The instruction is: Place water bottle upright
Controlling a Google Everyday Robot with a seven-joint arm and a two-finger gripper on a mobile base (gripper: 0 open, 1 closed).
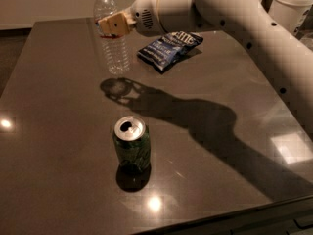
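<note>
My gripper will release the water bottle standing upright on the dark table point(114, 89) behind the green soda can.
The water bottle point(116, 53) is clear and ribbed with a white cap, and is held upright over the far left of the dark table point(58, 131). My gripper point(113, 26) reaches in from the right and is shut on the bottle at its label band, with the tan fingers point(116, 24) in front of it. The bottle's base is a little above the tabletop. Its shadow lies right in front of it.
A green soda can point(132, 145) stands upright, opened, in the near middle of the table. A blue chip bag point(168, 47) lies at the back, right of the bottle. My white arm point(234, 13) crosses the upper right. The table's front edge runs along the bottom right.
</note>
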